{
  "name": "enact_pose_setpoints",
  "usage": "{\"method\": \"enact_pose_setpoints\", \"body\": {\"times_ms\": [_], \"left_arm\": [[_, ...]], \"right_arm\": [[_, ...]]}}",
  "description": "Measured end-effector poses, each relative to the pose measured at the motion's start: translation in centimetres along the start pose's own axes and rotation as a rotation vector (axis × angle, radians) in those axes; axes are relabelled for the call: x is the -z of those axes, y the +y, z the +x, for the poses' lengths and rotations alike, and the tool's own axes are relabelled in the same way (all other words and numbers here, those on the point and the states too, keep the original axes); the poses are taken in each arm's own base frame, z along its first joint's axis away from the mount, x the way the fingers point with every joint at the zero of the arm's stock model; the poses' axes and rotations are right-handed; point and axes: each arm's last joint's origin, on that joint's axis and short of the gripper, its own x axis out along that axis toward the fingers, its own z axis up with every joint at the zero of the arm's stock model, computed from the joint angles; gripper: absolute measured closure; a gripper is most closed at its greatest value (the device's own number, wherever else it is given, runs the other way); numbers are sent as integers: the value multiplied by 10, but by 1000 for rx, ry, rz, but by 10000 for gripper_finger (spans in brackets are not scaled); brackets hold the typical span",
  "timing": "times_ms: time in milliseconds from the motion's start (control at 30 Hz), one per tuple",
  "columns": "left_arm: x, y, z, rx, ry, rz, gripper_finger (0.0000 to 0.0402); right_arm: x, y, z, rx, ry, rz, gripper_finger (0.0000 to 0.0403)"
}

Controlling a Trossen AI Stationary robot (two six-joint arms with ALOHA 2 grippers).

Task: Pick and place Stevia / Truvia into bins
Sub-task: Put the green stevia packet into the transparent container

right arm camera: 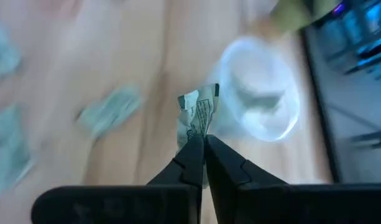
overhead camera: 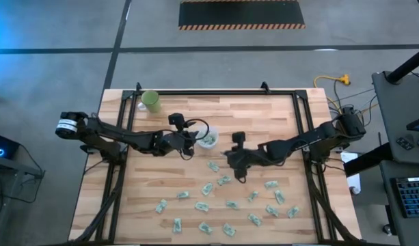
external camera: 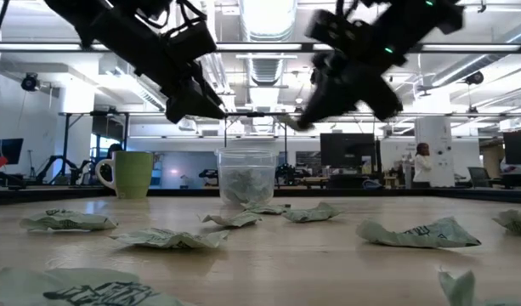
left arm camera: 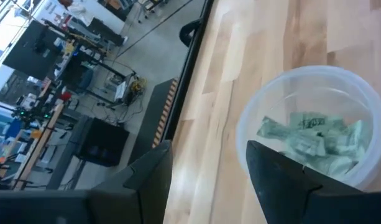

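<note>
Next, my right gripper lets go of the packet inside the clear cup (overhead camera: 208,138) (right arm camera: 260,101), on top of the packets there.
Many pale green and white Stevia packets (overhead camera: 207,188) lie flat across the near half of the wooden table. The clear cup (overhead camera: 208,140) stands upright mid-table with several packets (left arm camera: 314,140) inside. My left gripper (left arm camera: 209,146) is open beside the cup on its left side, and one finger (left arm camera: 283,177) overlaps the cup's near wall. My right gripper (right arm camera: 204,138) is above the table to the right of the cup (right arm camera: 258,87). It is shut on one packet (right arm camera: 199,115). My left gripper: whether its finger touches the cup's wall (left arm camera: 252,124) I cannot tell. My right gripper pinches one end of a crumpled packet (right arm camera: 197,132) between its two fingertips. It slants down toward the cup. The packet sticks out past the tips, lifted clear of the table.
An opaque light-green mug (overhead camera: 151,101) stands at the far left of the table. Black frame rails (overhead camera: 216,91) run along the table's far and side edges. Loose packets (external camera: 417,232) crowd the near part; bare wood lies between the cup and the far edge.
</note>
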Motion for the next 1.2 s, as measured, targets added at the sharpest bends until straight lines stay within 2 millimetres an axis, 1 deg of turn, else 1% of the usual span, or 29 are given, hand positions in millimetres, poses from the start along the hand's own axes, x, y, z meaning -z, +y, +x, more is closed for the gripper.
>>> {"method": "enact_pose_setpoints", "body": {"times_ms": [133,267,333,400,567,667,733,933,1033,1200], "left_arm": [[3,3,-7,15,22,-7,212],[7,7,-21,49,54,-26,212],[10,6,-28,94,69,-34,212],[12,6,-36,189,62,-53,212],[7,2,-51,568,-38,-183,212],[5,-3,-55,778,-43,-285,212],[5,-11,-56,863,-19,-323,212],[6,-40,-61,949,64,-316,212],[8,-52,-62,968,117,-340,212],[10,-65,-66,989,185,-368,212]], "right_arm": [[-12,-22,5,60,-72,17,394],[-14,-44,11,112,-90,47,394],[-12,-54,15,110,-89,65,394],[-10,-63,18,62,-106,82,394],[-6,-81,27,-32,-178,132,394],[-2,-85,37,-68,-195,129,394],[0,-84,44,-91,-205,120,394],[8,-77,64,-105,-186,89,394],[8,-77,67,-105,-181,89,394],[7,-78,67,-102,-182,90,394]]}}
